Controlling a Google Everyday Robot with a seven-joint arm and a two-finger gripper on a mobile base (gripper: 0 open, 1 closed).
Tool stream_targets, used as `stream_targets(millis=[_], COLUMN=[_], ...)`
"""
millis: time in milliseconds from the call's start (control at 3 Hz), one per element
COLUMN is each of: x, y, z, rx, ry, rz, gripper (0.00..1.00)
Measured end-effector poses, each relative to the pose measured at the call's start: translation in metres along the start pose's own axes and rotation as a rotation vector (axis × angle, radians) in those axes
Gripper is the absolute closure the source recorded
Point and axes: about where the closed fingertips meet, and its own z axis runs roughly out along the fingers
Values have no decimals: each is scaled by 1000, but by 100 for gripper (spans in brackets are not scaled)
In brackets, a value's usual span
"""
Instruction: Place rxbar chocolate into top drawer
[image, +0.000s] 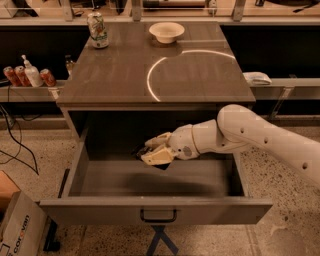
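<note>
Next, I release the rxbar chocolate near the middle of the top drawer's bottom (150, 172), straight behind the dark handle.
The top drawer (150, 210) stands pulled wide open under the counter, a grey box with a dark centre pull handle (158, 216). My gripper (151, 150) reaches in from the right, inside the drawer's opening and a little above its floor. Its fingers are shut on the rxbar chocolate (142, 151), a dark flat bar whose ends stick out between the pale fingers. The bar hangs above the drawer floor, left of centre, and casts a shadow on it.
The counter top (120, 75) carries a green-labelled can (98, 30) at the back left and a pale bowl (166, 32) at the back. A side shelf on the left holds cans and a pump bottle (31, 74). A cardboard box (20, 227) sits on the floor at lower left.
</note>
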Motion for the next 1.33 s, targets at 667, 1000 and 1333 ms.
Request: stream_targets(millis=[667,1000,1333], x=[23,44,68], y=[-2,-5,-9], z=[19,27,30], rx=[13,20,35], ry=[130,160,189], rz=[-30,-15,13], gripper=[100,100,81])
